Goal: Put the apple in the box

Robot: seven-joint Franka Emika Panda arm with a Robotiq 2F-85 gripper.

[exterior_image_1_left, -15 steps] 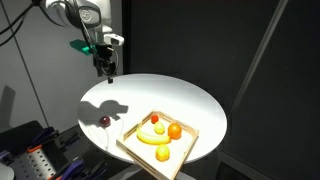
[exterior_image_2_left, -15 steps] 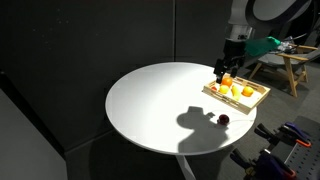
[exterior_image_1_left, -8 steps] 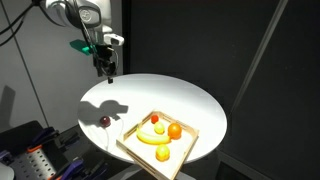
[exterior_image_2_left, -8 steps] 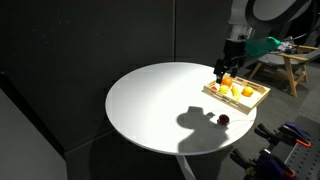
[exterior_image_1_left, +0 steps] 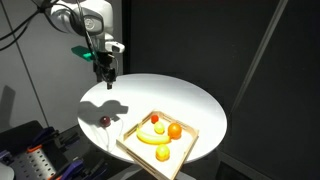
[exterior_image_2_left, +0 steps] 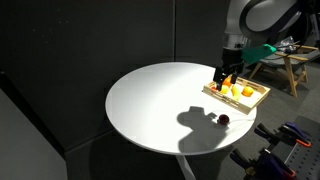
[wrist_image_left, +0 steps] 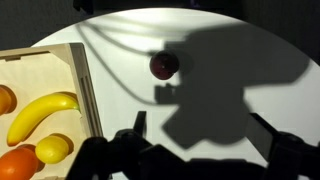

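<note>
Next, I close my gripper on the sides of the dark red apple (exterior_image_1_left: 105, 121) (wrist_image_left: 163, 65), which lies by itself on the white table outside the box.
The apple (exterior_image_1_left: 104, 121) is a very small dark red fruit lying alone on the round white table, near its edge; it also shows in the other exterior view (exterior_image_2_left: 224, 118) and in the wrist view (wrist_image_left: 164, 65). The box (exterior_image_1_left: 133, 146) is a shallow tan wooden tray beside it, holding a banana, orange fruits and a small red fruit; it shows in both exterior views (exterior_image_2_left: 262, 93) and at the left of the wrist view (wrist_image_left: 84, 75). My gripper (exterior_image_1_left: 109, 83) hangs open and empty well above the table, apart from the apple; in the wrist view its fingers (wrist_image_left: 200, 130) are spread.
The round white table (exterior_image_1_left: 190, 100) stands before dark curtains. The arm's shadow falls across the tabletop near the apple. A wooden chair (exterior_image_2_left: 292, 70) stands behind the table, and equipment (exterior_image_1_left: 30, 150) sits low beside it.
The gripper has shifted slightly sideways and a little lower above the table. The apple and the box have not moved.
</note>
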